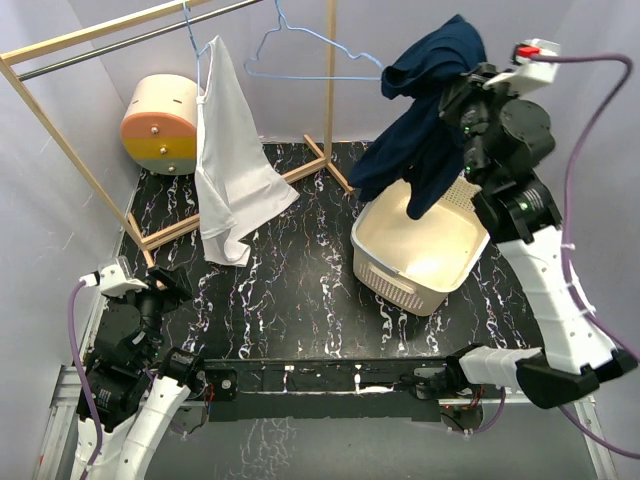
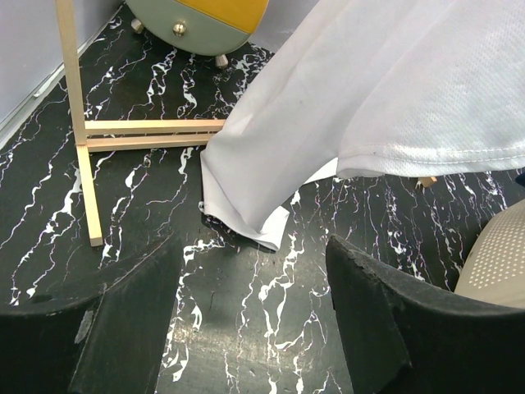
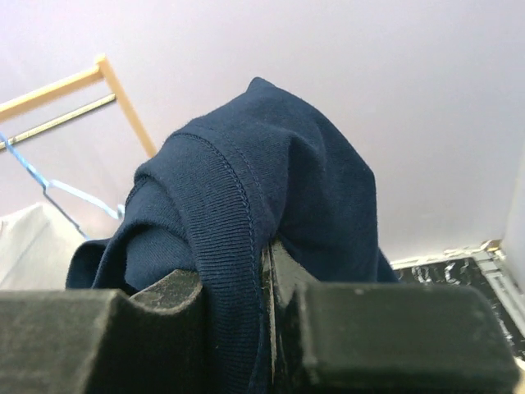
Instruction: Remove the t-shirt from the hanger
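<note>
The navy t-shirt will be released by my right gripper, which will set it free on the inside bottom of the cream laundry basket (image 1: pixel 420 241). The t-shirt now hangs high over the basket.
A navy t-shirt (image 1: pixel 425 120) hangs bunched from my right gripper (image 1: pixel 462 85), raised high over the basket and free of any hanger. In the right wrist view its ribbed collar (image 3: pixel 234 213) is pinched between the shut jaws of that gripper (image 3: pixel 267 254). An empty blue wire hanger (image 1: pixel 300 55) hangs on the rail to its left. A white t-shirt (image 1: pixel 230 150) hangs on another blue hanger (image 1: pixel 195 45), its hem trailing onto the table (image 2: pixel 246 222). My left gripper (image 1: pixel 165 285) sits low at the front left, open and empty (image 2: pixel 254 254), facing that hem.
A cream laundry basket (image 1: pixel 400 290) stands right of centre under the navy shirt. A wooden rack (image 1: pixel 60 130) with a metal rail spans the back left, its base bars on the black marbled table (image 2: pixel 148 135). A cream and yellow chest of drawers stands behind it.
</note>
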`<state>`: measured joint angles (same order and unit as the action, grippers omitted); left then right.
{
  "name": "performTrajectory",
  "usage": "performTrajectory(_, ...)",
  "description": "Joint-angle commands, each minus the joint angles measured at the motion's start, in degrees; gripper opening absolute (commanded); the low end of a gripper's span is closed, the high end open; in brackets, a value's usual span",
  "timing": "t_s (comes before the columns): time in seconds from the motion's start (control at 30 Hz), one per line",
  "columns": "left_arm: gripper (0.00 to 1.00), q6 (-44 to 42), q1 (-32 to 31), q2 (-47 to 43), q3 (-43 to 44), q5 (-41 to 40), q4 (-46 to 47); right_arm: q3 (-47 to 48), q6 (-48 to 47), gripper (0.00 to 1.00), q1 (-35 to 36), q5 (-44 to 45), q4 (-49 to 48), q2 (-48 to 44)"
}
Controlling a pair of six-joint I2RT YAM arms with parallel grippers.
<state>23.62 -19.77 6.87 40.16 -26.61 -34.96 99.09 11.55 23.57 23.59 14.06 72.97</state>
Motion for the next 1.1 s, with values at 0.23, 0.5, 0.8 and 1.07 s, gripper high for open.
performTrajectory(0.23,0.69,-0.17,-0.03,1.29,-0.26,-0.46,0.24,-6.19,-7.45,0.08,0.07,12.73,-11.47,-13.23)
performTrajectory(0.5,0.69,-0.18,-0.03,1.43,-0.26,-0.29,0.24,-18.45,-1.66,0.08,0.07,7.65,-2.9,-13.51)
performTrajectory(0.8,0.69,-0.65,-0.09,2.62,-0.74,0.56,0.84,-37.03,6.1,0.08,-1.16,5.47,-0.39,-9.38)
performTrajectory(1.07,0.69,-1.01,-0.05,5.99,-1.28,1.76,1.39,-46.87,9.72,0.08,-8.39,-0.81,1.09,-5.93)
